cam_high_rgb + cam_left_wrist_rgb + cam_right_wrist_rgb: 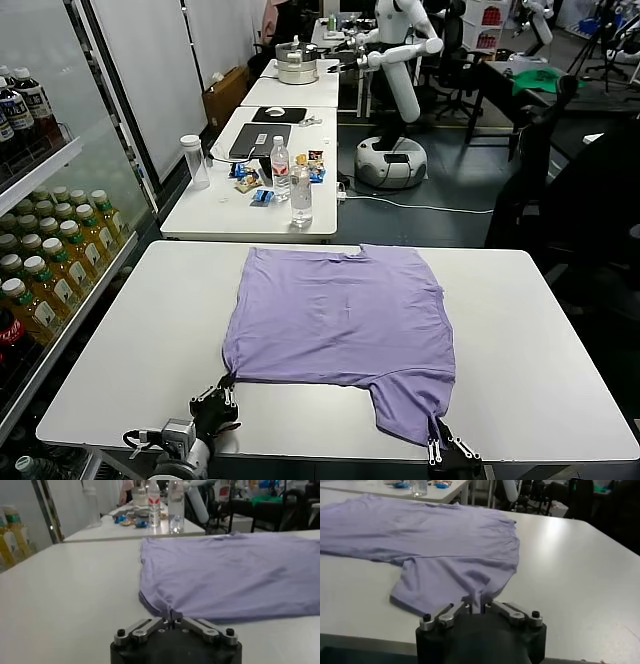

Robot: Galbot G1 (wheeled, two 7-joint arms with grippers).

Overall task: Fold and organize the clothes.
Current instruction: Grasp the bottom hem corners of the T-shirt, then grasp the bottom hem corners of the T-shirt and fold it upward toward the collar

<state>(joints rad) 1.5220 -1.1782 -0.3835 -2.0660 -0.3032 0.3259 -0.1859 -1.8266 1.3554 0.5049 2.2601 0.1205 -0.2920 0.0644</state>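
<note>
I will use my right gripper to lay the near corner of the lavender T-shirt, now hanging toward the table's front edge, down on the shirt's own side edge, midway (438, 315) (512, 536) toward the collar.
The lavender T-shirt (340, 320) lies spread flat on the white table (140, 350), collar toward the right edge. My left gripper (225, 385) is shut on the shirt's near left corner; in the left wrist view (171, 616) the fabric (230, 575) is pinched between the jaws. My right gripper (436, 440) is shut on the shirt's near right corner, where a flap of fabric hangs toward the table's front edge; in the right wrist view (477, 606) the cloth (445, 545) runs into the jaws.
A second white table (200, 215) behind holds water bottles (301, 195), a clear cup (194, 160), snacks and a laptop. A shelf of drink bottles (40, 270) stands at left. Another white robot (395, 90) and chairs are farther back.
</note>
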